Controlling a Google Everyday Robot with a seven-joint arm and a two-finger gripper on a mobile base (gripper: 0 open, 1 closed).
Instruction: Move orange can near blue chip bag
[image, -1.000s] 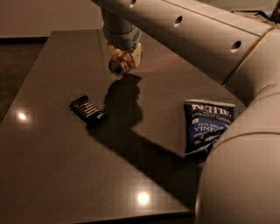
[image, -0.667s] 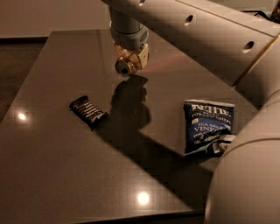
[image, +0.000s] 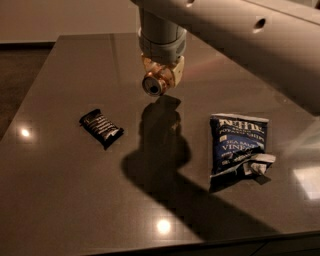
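Note:
The robot's gripper needs to set the orange can, now held on its side above the table, down beside the blue chip bag (image: 188, 124), toward the black snack packet.
My gripper (image: 159, 76) hangs from the pale arm over the middle of the dark table (image: 60, 165). It is shut on the orange can (image: 154, 84), held on its side above the surface with its silver round top facing the camera. The blue chip bag (image: 237, 145), dark navy with white lettering and a torn silvery corner, lies flat on the table to the lower right of the can, well apart from it. The can's shadow falls on the table just below the gripper.
A small black ribbed snack packet (image: 101, 128) lies on the table to the left of the can. The pale arm (image: 250, 35) crosses the upper right of the view. The table's front edge runs along the bottom.
The gripper with the can has moved to the right and toward the camera, closer to the chip bag. The bag and the black packet have not moved.

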